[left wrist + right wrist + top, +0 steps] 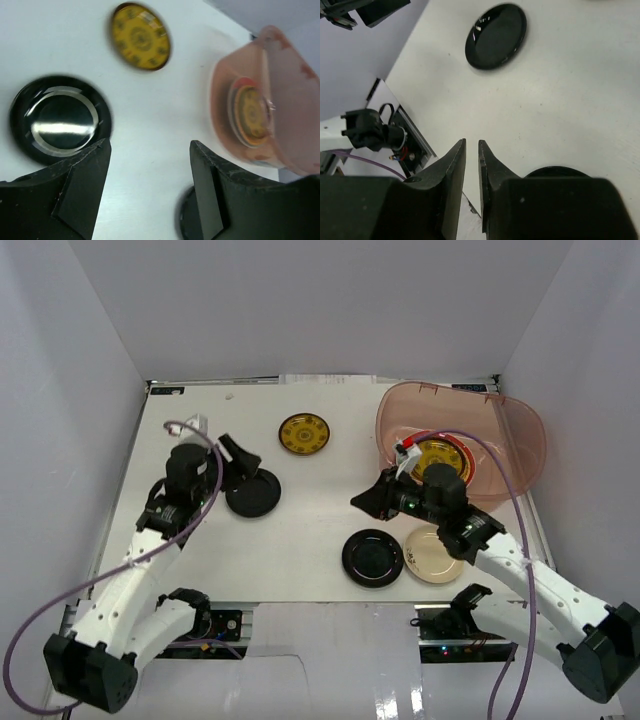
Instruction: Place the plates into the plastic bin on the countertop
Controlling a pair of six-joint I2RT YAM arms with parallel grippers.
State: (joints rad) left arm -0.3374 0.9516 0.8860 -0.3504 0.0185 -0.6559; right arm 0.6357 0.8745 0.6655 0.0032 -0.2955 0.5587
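The black plate is below my left gripper. It will close on the rim (230, 505) (21, 144) of that plate, on the side farthest from the plastic bin.
A black plate (252, 494) lies left of centre on the countertop (320, 520). My left gripper (243, 458) hovers at its far rim, open and empty; in the left wrist view that gripper (150, 145) shows bare table between its fingers, with the black plate (60, 117) to the left. A patterned yellow plate (304, 433) lies further back. The plastic bin (510, 435) at the right holds a yellow, red-rimmed plate (440, 458). My right gripper (357, 502) hangs above a second black plate (372, 557), with its jaws a narrow slit apart and nothing between them. A cream plate (432, 553) lies beside it.
White walls close in the table on three sides. The table's near edge and the arm bases with cables (375, 135) lie below the right gripper (471, 142). The bin (260, 100) stands upright, its opening facing up.
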